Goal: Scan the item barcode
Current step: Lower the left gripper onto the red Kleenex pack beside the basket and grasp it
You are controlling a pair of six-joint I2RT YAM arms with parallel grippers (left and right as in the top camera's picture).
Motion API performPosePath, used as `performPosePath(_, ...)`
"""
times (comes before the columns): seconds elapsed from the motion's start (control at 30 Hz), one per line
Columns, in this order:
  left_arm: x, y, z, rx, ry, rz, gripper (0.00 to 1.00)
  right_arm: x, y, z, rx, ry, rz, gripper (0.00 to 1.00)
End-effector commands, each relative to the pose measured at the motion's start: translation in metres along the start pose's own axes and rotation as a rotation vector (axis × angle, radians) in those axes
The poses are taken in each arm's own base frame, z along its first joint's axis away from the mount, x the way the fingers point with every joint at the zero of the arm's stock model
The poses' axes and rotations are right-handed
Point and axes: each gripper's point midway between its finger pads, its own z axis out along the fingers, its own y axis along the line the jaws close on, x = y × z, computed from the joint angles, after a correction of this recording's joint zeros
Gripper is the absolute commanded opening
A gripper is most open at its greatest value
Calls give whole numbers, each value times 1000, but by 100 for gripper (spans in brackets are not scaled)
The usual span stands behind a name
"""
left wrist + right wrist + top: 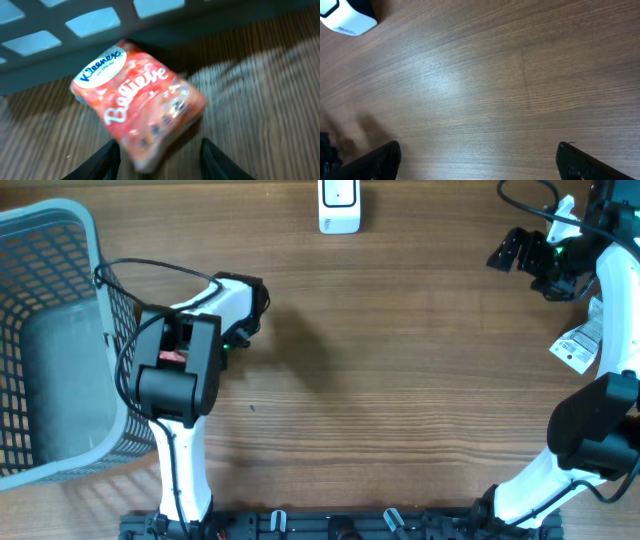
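Observation:
The slanted Kleenex pack has only a corner inside my left gripper, so next I open wide and grab the pack squarely by its ends (pixel 99 65) before I lift it.
The item is a red Kleenex tissue pack (pixel 140 107), tilted and blurred in the left wrist view, just in front of the basket wall. My left gripper (pixel 160 150) is partly open around its lower end, one dark finger at each side. From above, only a sliver of the red pack (pixel 172 357) shows under the left arm, next to the basket. The white scanner (pixel 339 205) stands at the table's far edge, and its corner (pixel 345 17) shows in the right wrist view. My right gripper (pixel 508 250) hangs open over bare wood at the far right, its fingers (pixel 380 160) wide apart and holding nothing.
A grey mesh basket (pixel 50 330) fills the left side, its wall (pixel 75 30) right behind the pack. A white tag (pixel 578 345) lies beside the right arm. A black cable loops over the left arm.

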Motion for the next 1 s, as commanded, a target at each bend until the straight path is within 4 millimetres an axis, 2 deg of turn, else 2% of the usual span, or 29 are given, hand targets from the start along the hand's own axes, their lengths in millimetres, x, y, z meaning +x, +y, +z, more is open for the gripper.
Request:
performPosePath(0.0, 27, 8, -10, -2, 35, 97, 49, -2, 3, 4, -20, 0, 2, 100)
performPosePath(0.13, 38, 8, -26, 45, 19, 138, 53, -4, 3, 4, -21, -8, -2, 100)
performPosePath(0.27, 37, 9, -32, 66, -26, 170, 78, -3, 3, 4, -20, -5, -3, 100)
performPosePath(0.33, 32, 14, -32, 47, -43, 191, 85, -3, 3, 4, -19, -4, -3, 100)
performPosePath(0.47, 22, 19, -26, 9, -59, 197, 88, -3, 3, 4, -20, -4, -2, 100)
performPosePath(0.73, 10, 26, -3, -77, -18, 147, 90, 2, 3, 4, -18, 16, 6, 100)
performPosePath(0.97, 5, 51, 26, -165, -21, 154, 91, 2, 3, 4, -18, 17, 6, 100)
